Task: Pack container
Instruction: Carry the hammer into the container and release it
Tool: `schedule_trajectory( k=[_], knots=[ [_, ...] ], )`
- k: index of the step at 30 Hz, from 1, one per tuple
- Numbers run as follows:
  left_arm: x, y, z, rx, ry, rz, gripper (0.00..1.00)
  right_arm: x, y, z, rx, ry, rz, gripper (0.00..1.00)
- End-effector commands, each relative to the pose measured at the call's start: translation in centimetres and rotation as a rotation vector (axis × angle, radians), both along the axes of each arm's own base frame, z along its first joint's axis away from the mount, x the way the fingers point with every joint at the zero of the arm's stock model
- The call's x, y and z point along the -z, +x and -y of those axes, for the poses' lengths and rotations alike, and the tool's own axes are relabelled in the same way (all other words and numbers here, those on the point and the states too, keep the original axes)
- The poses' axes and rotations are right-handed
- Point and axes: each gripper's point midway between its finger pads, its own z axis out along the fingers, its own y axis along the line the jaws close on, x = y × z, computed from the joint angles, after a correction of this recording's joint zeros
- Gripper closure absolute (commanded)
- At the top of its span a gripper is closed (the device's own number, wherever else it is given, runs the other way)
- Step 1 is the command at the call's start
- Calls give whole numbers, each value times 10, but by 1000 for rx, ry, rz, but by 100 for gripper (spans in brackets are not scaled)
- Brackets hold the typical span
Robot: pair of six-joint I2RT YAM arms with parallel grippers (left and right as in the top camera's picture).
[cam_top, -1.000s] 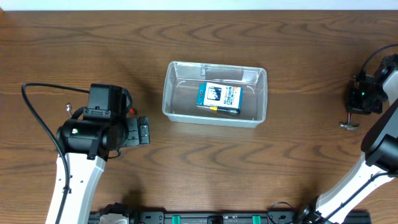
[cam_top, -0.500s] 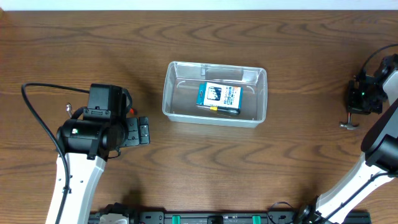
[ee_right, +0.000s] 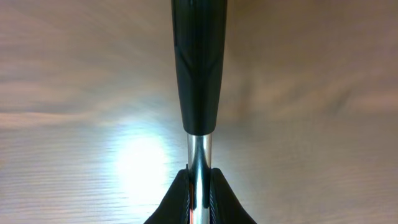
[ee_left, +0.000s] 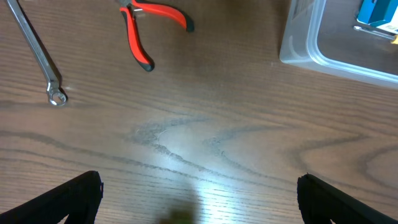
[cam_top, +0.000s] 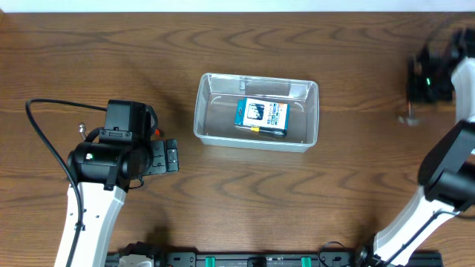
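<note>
Next, my right gripper sets the black-handled hammer down in the clear plastic container (cam_top: pixel 253 129) along the near edge of the blue-and-white box.
The clear plastic container (cam_top: pixel 200 119) stands mid-table with a small blue-and-white box (cam_top: pixel 261 116) inside; its corner shows in the left wrist view (ee_left: pixel 301 46). My left gripper (cam_top: pixel 170 157) is open and empty, left of the container, over bare wood (ee_left: pixel 199 202). My right gripper (cam_top: pixel 425 80) is at the far right and is shut (ee_right: pixel 199 190) on the metal shaft of a black-handled hammer (ee_right: pixel 199 68). The tool's end (cam_top: pixel 407 119) shows blurred below the gripper.
Red-handled pliers (ee_left: pixel 146 34) and a silver wrench (ee_left: pixel 37 56) lie on the table ahead of my left gripper; in the overhead view the left arm mostly hides them. The table is dark wood.
My right gripper has moved toward the far edge of the table with the hammer in it. The left arm, container and box have not moved.
</note>
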Motion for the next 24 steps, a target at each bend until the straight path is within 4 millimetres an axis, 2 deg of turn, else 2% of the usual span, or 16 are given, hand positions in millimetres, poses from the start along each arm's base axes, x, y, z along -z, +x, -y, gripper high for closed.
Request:
schedule_trajectory(
  k=[1, 3, 6, 7, 10, 12, 14, 17, 24],
  knots=[
    [-5, 3, -3, -6, 7, 13, 2, -102, 28, -80, -282, -57, 247, 99],
    [-5, 3, -3, -6, 7, 13, 2, -120, 29, -133, -473, -68, 298, 99],
    [-5, 3, -3, -7, 7, 13, 2, -125, 21, -213, -758, -85, 322, 99],
    [-5, 3, -3, -7, 7, 13, 2, -122, 14, -242, -879, -93, 320, 99],
    [-5, 3, -3, -6, 7, 13, 2, -105, -7, -306, -1165, -111, 297, 99],
    [-5, 3, -3, -7, 7, 13, 2, -89, -21, -337, -1340, -124, 271, 99],
    [-5, 3, -3, -7, 7, 13, 2, -66, -32, -361, -1466, -123, 229, 99],
    [-5, 3, -3, -7, 7, 13, 2, -34, -38, -376, -1516, -100, 159, 99],
    [-5, 3, -3, -6, 7, 13, 2, 37, -46, -377, -1520, -28, -32, 99]
  ],
)
